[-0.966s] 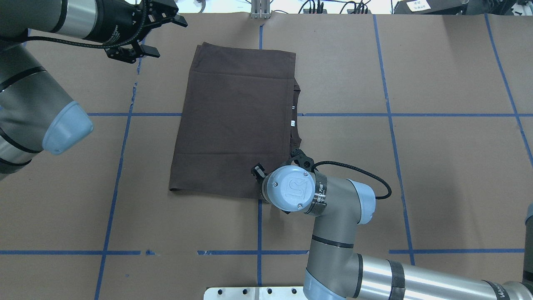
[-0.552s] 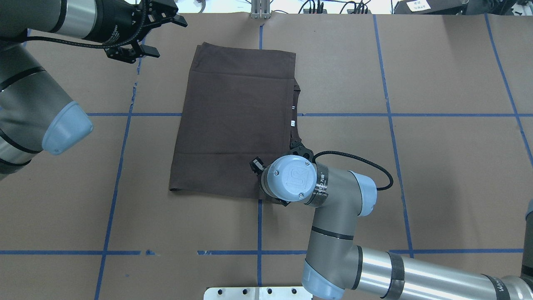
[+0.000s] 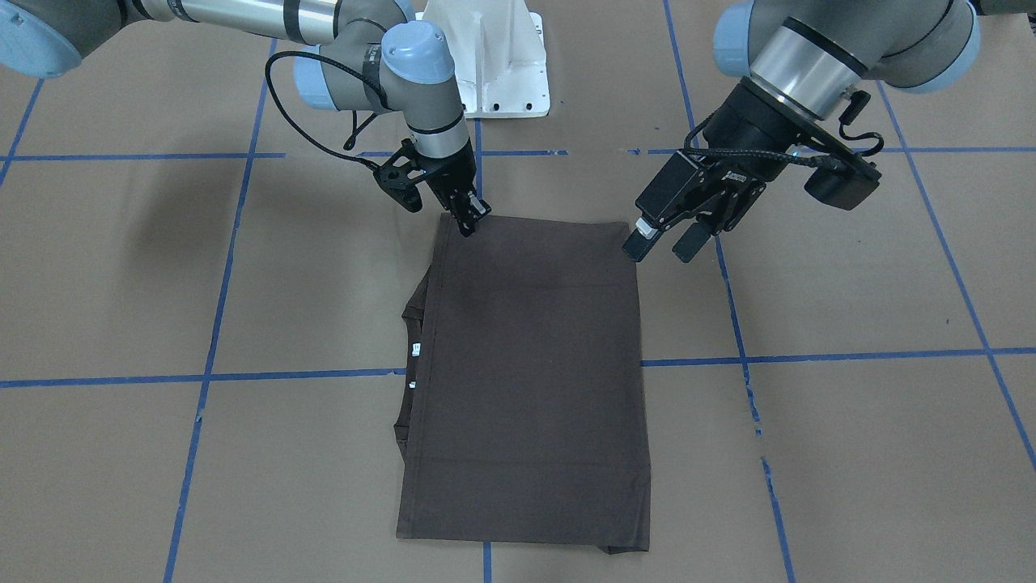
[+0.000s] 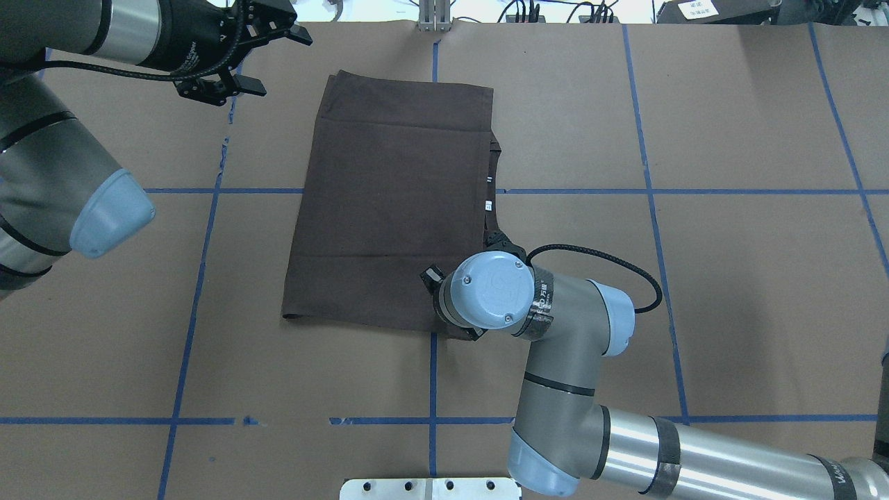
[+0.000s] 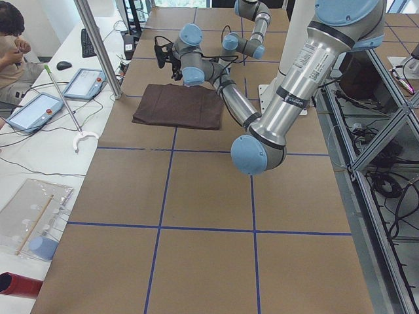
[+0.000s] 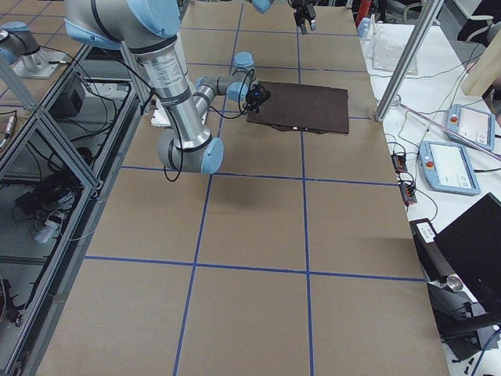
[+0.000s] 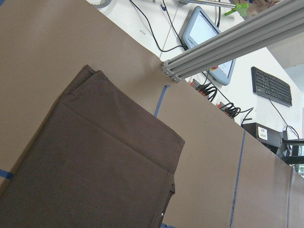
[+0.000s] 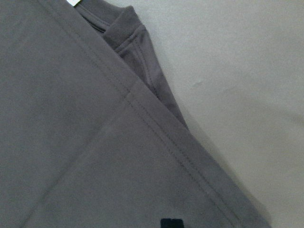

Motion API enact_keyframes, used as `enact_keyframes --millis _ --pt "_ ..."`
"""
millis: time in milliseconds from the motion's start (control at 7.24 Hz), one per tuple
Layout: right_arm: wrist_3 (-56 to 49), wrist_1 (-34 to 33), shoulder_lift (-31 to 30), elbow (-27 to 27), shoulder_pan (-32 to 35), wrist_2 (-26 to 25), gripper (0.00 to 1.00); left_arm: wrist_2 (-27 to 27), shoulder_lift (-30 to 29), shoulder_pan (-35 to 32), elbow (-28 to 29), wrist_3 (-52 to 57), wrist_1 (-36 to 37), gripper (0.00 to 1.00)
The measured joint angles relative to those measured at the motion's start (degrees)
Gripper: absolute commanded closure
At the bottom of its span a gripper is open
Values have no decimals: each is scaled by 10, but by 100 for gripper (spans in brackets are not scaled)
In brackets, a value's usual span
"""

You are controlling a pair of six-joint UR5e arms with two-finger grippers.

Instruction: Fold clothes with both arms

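Observation:
My right gripper's shut fingers rest on smooth cloth at the T-shirt's near corner; next I open them, pinch a fold nearer the T-shirt's edge (image 8: 200, 216), then pull.
The dark grey-brown T-shirt (image 4: 389, 208) lies folded into a flat rectangle mid-table, its collar (image 3: 409, 312) and white tags (image 3: 415, 350) peeking out on the robot's right side. My right gripper (image 3: 469, 223) is shut, its tips down on the shirt's near right corner. In the overhead view the wrist (image 4: 489, 292) hides it. The right wrist view shows flat cloth (image 8: 95, 142) very close. My left gripper (image 3: 660, 247) hangs open and empty above the bare table, beside the shirt's left edge.
Blue tape lines (image 4: 208, 191) grid the brown table. The white pedestal base (image 3: 494, 65) stands behind the shirt on the robot's side. A metal post (image 4: 434, 17), tablets (image 7: 209, 33) and cables line the far edge. A person (image 5: 10, 39) sits there.
The right wrist has shifted a little farther onto the shirt's near right corner and turned. The left arm and the shirt have not moved.

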Motion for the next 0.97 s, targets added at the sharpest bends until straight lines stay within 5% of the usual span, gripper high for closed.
enact_keyframes --millis 276,966 --pt "3 -17 4 0 0 -1 20 0 -1 0 -1 -1 0 2" --pt "6 -22 18 -29 -5 -2 25 0 -1 0 -4 -13 0 2"
